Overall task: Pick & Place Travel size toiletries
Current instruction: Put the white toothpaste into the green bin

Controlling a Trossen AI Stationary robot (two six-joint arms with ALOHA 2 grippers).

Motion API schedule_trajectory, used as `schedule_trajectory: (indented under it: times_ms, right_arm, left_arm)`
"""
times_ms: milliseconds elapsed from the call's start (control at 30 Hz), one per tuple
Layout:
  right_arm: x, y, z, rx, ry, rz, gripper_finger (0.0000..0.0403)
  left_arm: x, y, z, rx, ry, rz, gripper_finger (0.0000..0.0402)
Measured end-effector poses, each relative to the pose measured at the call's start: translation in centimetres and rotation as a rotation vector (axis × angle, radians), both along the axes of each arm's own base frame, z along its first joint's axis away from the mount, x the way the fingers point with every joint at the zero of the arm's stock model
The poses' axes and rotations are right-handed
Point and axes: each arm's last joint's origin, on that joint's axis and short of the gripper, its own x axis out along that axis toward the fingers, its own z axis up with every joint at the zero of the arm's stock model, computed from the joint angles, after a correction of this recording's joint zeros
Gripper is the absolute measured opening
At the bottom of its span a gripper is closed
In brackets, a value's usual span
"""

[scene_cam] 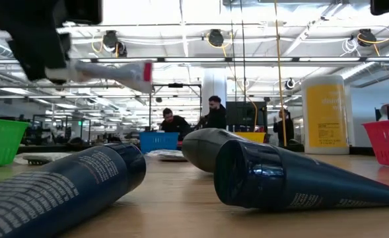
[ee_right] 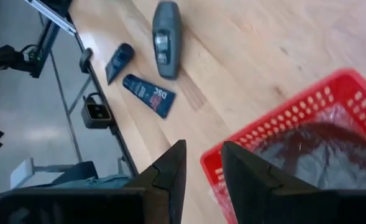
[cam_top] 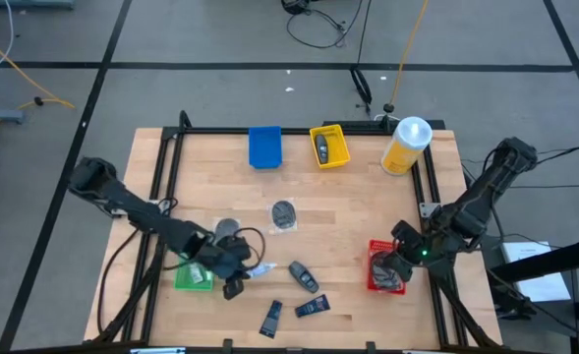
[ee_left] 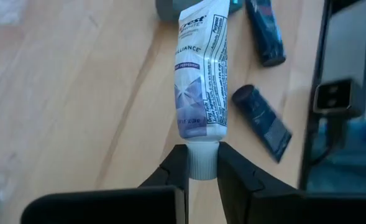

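Note:
I need to release the white toothpaste tube with my left gripper inside the green tray (cam_top: 202, 263), near its bottom's middle.
My left gripper (cam_top: 234, 279) (ee_left: 201, 177) is over the table's near-left part, beside the green tray (cam_top: 193, 278), shut on a white toothpaste tube (cam_top: 260, 267) (scene_cam: 108, 69). My right gripper (cam_top: 395, 261) (ee_right: 204, 168) hovers narrowly open above the red tray (ee_right: 276, 124), touching nothing. Lying flat on the table are two dark blue tubes (cam_top: 271, 317) (cam_top: 312, 307), a grey oval piece (cam_top: 303, 276) and two dark discs (cam_top: 284, 214) (cam_top: 227, 229). A dark bagged item (ee_right: 319, 149) lies in the red tray. My left gripper pinches the toothpaste tube by its white cap (ee_left: 201, 163) between the two fingers. The tube sticks straight out ahead of the fingers, in line with them. It is lifted clear of the table and lies about level in the air, as the low view shows.
A blue tray (cam_top: 264, 147) and a yellow tray (cam_top: 329, 146) holding a dark item stand at the far edge, with a big yellow bottle (cam_top: 407, 145) to their right. The black frame rails (cam_top: 161, 211) run along the table's sides. Bare wood lies mid-table.

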Motion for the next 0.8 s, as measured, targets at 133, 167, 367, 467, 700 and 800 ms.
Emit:
schedule_trajectory:
  times_ms: [133,167,367,467,700,800]
  right_arm:
    - [0.8,-0.4,0.3,-0.037,-0.054,0.004,0.0093]
    - [1.0,-0.5,0.4,-0.055,-0.078,0.003,0.0093]
    - [2.5,-0.9,1.6,-0.139,-0.249,0.046,0.0093]
    - [3.3,-1.1,2.4,-0.175,-0.349,0.068,0.0093]
    - [4.5,-1.7,4.0,-0.257,-0.527,0.079,0.0093]
    - [4.7,-1.9,4.1,-0.274,-0.541,0.070,0.0093]
  left_arm:
    - [-1.8,-0.4,1.5,-0.023,-0.009,0.105,0.0046]
    - [-2.2,-0.5,1.7,-0.029,0.002,0.131,0.0046]
    - [-4.9,-1.0,2.3,-0.066,0.074,0.279,0.0048]
    - [-6.1,-1.4,2.3,-0.092,0.122,0.329,0.0049]
    - [-8.7,-2.7,2.0,-0.131,0.229,0.425,0.0050]
    - [-9.7,-3.1,1.8,-0.135,0.259,0.466,0.0050]
